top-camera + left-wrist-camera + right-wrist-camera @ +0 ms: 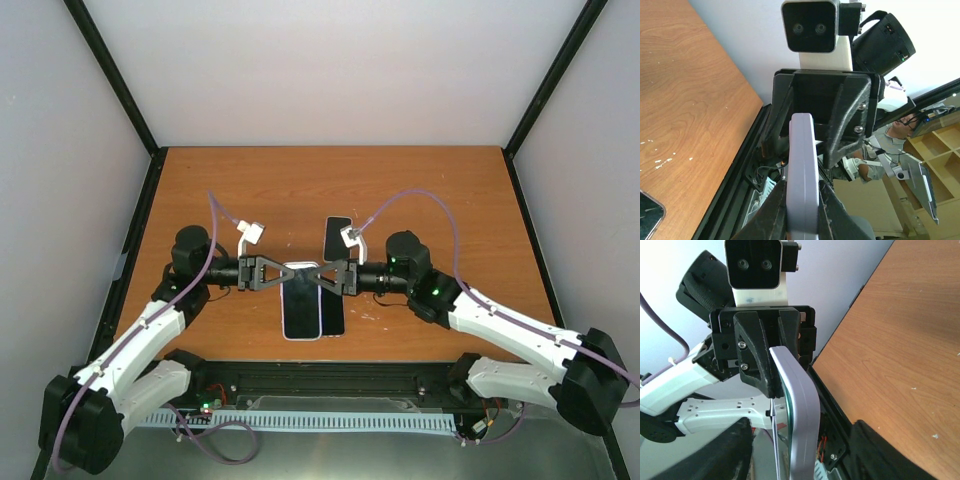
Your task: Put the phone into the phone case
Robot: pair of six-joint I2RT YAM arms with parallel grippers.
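Note:
I need to hold the case's opposite edge with my right gripper while my left gripper, at the phone case's far corner, takes the case side's near half [284,318].
The phone case [301,303] has a lilac-grey rim and is held face-up above the table's near middle. A dark glassy face fills it, with a greenish glass edge just inside the rim in the right wrist view; it looks like the phone. My left gripper [286,272] comes from the left and is shut on the case's edge [803,170], both fingers [772,212] pressed against it. My right gripper [322,275] faces it from the right. Its jaws stand wide apart on either side of the case's edge [802,410], touching nothing.
A dark flat slab [338,240] lies on the wooden table [430,200], just right of the held case and partly under the right gripper; its corner [647,215] shows in the left wrist view. A black rail [330,375] runs along the near edge.

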